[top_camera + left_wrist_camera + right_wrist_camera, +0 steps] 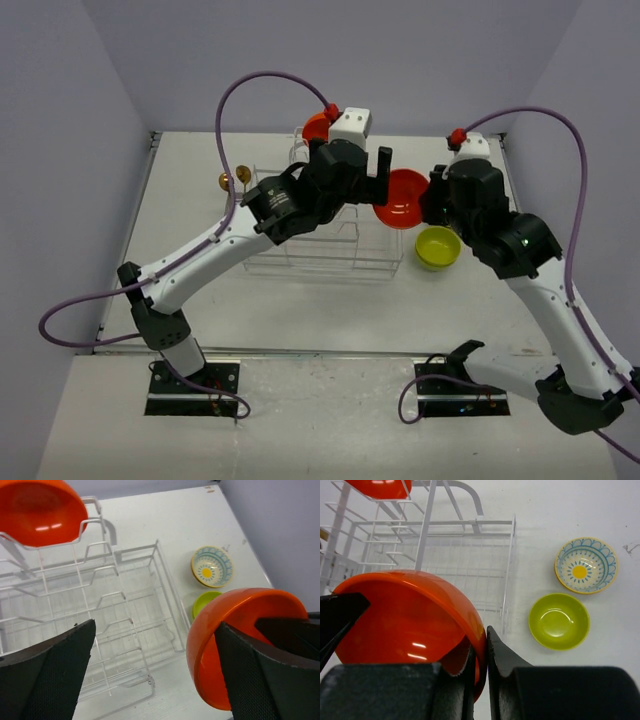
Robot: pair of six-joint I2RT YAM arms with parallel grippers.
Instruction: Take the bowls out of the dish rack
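Observation:
Next, the left gripper closes on the upper rim (319, 114) (66, 485) of the orange-red bowl that stands in the far end of the dish rack, because that bowl still needs to be unloaded.
My right gripper (481, 647) is shut on the rim of a glossy orange-red bowl (405, 615) and holds it in the air past the right end of the white wire dish rack (470, 555). In the top view the bowl (400, 198) hangs between both grippers. My left gripper (155, 625) is wide open over the rack (125, 605), its right finger (265, 680) in front of the held bowl (235, 625). A second orange-red bowl (40, 512) stands in the rack's far end. A lime-green bowl (559, 621) and a pale patterned bowl (586, 565) sit on the table.
Gold spoons (232, 180) lie at the rack's far left side. The lime-green bowl (437, 247) sits just right of the rack (300, 262), under my right arm. Grey walls close the table on three sides.

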